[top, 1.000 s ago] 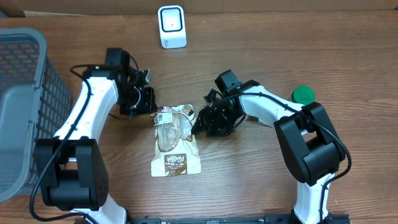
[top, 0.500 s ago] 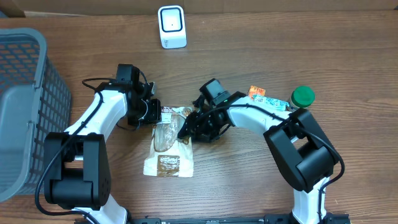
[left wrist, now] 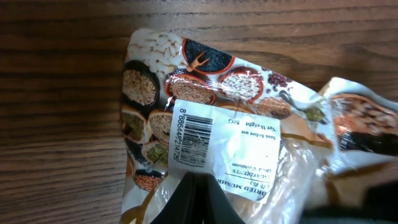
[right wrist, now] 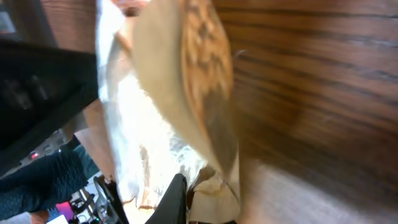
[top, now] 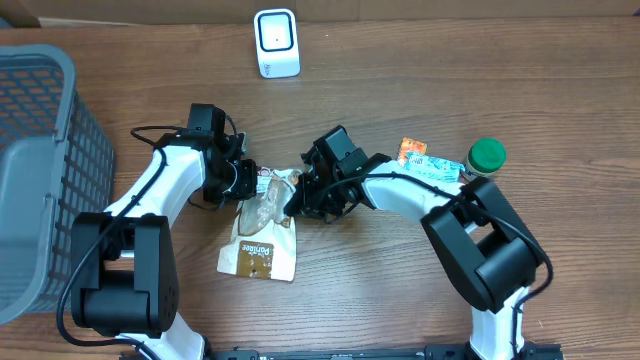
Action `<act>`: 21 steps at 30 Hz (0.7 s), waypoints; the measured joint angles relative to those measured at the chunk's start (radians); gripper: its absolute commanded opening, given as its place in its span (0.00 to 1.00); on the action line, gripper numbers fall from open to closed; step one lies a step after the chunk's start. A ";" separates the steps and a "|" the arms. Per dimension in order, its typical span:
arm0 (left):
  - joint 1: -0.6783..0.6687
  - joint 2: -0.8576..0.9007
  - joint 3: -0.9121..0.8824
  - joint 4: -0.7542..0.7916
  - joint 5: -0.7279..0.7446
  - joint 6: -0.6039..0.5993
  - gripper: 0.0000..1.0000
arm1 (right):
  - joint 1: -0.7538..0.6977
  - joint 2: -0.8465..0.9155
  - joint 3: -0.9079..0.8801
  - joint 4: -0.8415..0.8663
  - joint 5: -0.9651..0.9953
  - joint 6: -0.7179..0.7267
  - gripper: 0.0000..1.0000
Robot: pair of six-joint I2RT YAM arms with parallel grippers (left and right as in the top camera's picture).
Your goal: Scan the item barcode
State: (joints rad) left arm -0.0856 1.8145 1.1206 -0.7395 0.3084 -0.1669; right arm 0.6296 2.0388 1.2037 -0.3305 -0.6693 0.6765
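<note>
My left gripper crowds the barcode label, so my right gripper will retake the pouch's side edge [top: 292, 212] and my left gripper back off before the scan.
The item is a clear pouch [top: 262, 235] of dried food with a printed top, lying tilted on the wooden table. Its white barcode label [left wrist: 186, 140] faces up in the left wrist view, just ahead of my left gripper [left wrist: 198, 199]. My left gripper [top: 250, 183] is shut and empty over the pouch's label. My right gripper [top: 296, 200] is shut on its top right edge, with one dark finger [right wrist: 177, 199] pressed against the crumpled film [right wrist: 211, 186]. The white scanner [top: 276, 42] stands at the table's back, well apart from the pouch.
A grey mesh basket [top: 40, 160] fills the left side. To the right lie small colourful packets [top: 425, 160] and a green-lidded container [top: 487, 153]. Both arms meet over the table's middle.
My right gripper moved left to the pouch and closed on its right edge. The pouch slid left and tilted, its lower end swinging left. The left gripper stayed shut at the top left edge.
</note>
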 measured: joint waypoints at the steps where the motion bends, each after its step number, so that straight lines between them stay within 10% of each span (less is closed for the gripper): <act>1: 0.000 0.000 0.000 0.000 -0.002 0.000 0.04 | 0.000 -0.014 0.000 -0.002 0.003 -0.002 0.04; 12: -0.016 0.000 -0.006 -0.021 -0.002 -0.018 0.04 | 0.000 -0.164 -0.001 0.001 0.150 -0.013 0.04; 21: -0.059 0.000 -0.049 0.027 -0.001 -0.049 0.04 | -0.001 -0.068 -0.002 0.016 0.196 0.005 0.27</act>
State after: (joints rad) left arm -0.1444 1.8145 1.0718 -0.7120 0.3073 -0.2157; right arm 0.6289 1.9709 1.2022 -0.3141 -0.4728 0.6819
